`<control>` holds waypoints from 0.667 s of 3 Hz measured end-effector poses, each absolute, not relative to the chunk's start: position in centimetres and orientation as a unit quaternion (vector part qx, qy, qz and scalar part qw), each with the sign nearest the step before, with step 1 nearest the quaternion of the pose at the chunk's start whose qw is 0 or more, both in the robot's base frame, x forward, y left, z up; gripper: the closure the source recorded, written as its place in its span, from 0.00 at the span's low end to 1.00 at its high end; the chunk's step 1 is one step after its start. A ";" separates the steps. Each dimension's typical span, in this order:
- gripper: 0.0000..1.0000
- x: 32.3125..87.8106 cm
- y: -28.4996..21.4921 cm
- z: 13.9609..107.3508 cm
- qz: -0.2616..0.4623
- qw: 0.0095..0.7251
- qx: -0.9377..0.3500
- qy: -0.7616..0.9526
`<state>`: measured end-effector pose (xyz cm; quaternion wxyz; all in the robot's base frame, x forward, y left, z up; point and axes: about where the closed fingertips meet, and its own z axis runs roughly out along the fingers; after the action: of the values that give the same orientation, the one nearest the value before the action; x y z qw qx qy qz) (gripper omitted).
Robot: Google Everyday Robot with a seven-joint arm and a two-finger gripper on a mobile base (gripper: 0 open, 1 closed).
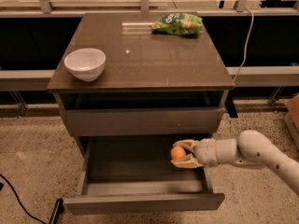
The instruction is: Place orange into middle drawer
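The orange, now hanging over the open middle drawer, will be let go by my gripper on the grey bottom of the drawer, toward the side (167, 165) nearest my arm.
The orange (177, 153) is a small round fruit held between the two pale fingers of my gripper (179, 154). The gripper reaches in from the right on a white arm (252, 152) and is shut on the orange. It hangs over the right part of the open middle drawer (140, 171), just above its flat grey floor and under the closed drawer front above. The drawer is pulled out towards the camera, and nothing else shows on its floor.
On the cabinet top (140, 55) stand a white bowl (85, 63) at the left and a green snack bag (177, 23) at the back right. A black cable (23, 195) lies on the speckled floor at the lower left.
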<state>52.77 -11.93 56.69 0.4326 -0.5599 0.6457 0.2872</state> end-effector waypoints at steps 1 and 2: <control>1.00 52.8 -12.4 52.9 0.278 0.437 -0.563 0.644; 1.00 53.3 -12.1 49.2 0.272 0.422 -0.573 0.648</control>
<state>53.26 -12.11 49.22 0.4221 -0.5727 0.6480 0.2720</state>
